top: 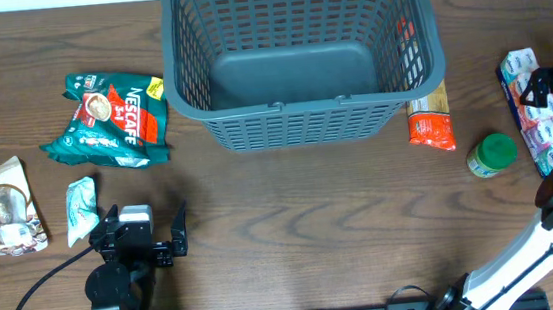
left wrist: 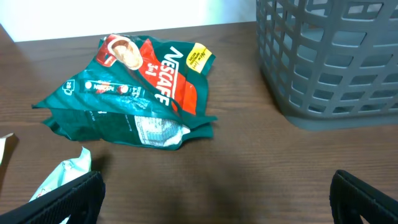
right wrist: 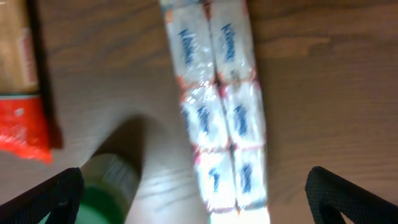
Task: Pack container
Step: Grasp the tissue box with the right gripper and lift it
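Observation:
The robot's right gripper should close on the middle of the long white tissue pack (top: 541, 112) (right wrist: 225, 121), next to the jar with the green lid.
The container, a large dark grey slotted basket (top: 298, 53), stands empty at the far middle of the table; its corner shows in the left wrist view (left wrist: 336, 56). A green and red Nescafe packet (top: 113, 117) lies left of it, also in the left wrist view (left wrist: 137, 87). My left gripper (top: 144, 217) is open and empty near the front edge, raised over bare wood (left wrist: 214, 205). My right gripper (top: 549, 84) is open above a long white tissue pack (top: 539, 112), which lies between its fingers in the right wrist view (right wrist: 221, 106), not gripped (right wrist: 199, 205).
A small white-green packet (top: 80, 207) lies just left of my left gripper (left wrist: 62, 177). A crumpled silver-brown packet (top: 0, 207) is at the far left. An orange pasta packet (top: 431, 116) and a green-lidded jar (top: 492, 154) lie right of the basket.

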`<move>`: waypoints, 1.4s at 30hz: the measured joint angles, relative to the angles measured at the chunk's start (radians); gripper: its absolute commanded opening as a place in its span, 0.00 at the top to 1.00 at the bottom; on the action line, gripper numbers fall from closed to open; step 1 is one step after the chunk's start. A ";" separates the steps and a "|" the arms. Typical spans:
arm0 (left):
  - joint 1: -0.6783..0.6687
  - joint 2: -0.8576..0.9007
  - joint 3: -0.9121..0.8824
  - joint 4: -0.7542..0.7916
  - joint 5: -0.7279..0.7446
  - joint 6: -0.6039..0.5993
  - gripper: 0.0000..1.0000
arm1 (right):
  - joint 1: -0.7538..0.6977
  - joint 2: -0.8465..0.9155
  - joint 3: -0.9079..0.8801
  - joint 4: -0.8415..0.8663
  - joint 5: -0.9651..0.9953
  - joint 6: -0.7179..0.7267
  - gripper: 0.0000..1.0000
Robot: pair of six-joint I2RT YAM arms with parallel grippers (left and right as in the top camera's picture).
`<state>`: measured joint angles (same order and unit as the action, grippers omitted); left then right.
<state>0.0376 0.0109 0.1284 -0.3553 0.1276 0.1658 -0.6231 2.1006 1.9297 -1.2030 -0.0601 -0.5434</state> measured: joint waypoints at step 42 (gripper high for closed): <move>0.000 0.000 0.000 0.000 0.000 0.000 0.01 | -0.038 0.260 0.007 0.097 -0.091 0.040 0.99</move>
<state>0.0376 0.0109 0.1284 -0.3553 0.1276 0.1658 -0.6613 2.3608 1.9366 -1.1061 -0.1509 -0.5030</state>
